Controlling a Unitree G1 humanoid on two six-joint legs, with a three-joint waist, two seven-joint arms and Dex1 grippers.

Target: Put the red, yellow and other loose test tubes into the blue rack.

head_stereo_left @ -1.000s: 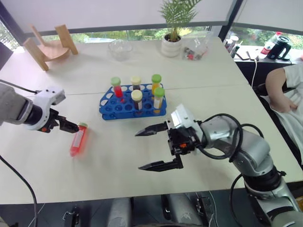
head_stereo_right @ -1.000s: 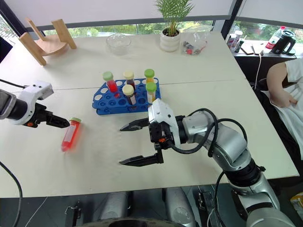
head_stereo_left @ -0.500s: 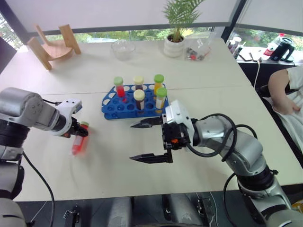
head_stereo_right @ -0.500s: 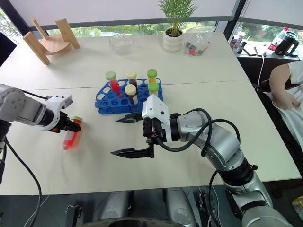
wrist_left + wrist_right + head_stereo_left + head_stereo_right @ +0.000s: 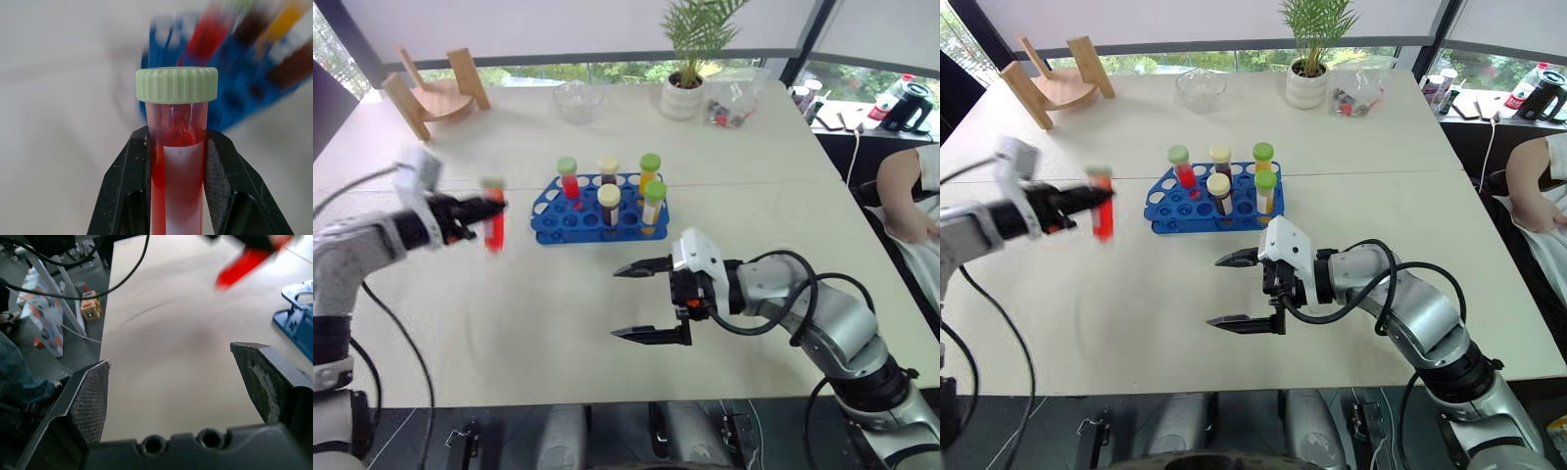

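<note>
Next, my left gripper releases the red test tube in the blue rack [image 5: 568, 224] [image 5: 214, 108], in front of the other red tube. The test tube is still held upright in the air.
My left gripper [image 5: 475, 208] is shut on a red test tube [image 5: 494, 223] with a green cap and holds it upright in the air, left of the blue rack [image 5: 570, 223]. In the left wrist view the black fingers [image 5: 124, 186] clamp the red tube [image 5: 177, 166] just below its cap. Several capped tubes stand in the rack, among them red, brown, orange and yellow [image 5: 653, 208] ones. My right gripper [image 5: 617, 304] hangs open over the table in front of the rack, nothing between its fingers [image 5: 90, 396].
At the back stand a wooden stand [image 5: 435, 88], a glass bowl [image 5: 576, 101], a potted plant [image 5: 690, 69] and a clear bag [image 5: 734, 103]. A person's arm [image 5: 906, 186] rests at the right table edge.
My left gripper has shut on the red tube, lifted it off the table and carried it up toward the rack. The right gripper drifted slightly and stays open. The camera view shifted.
</note>
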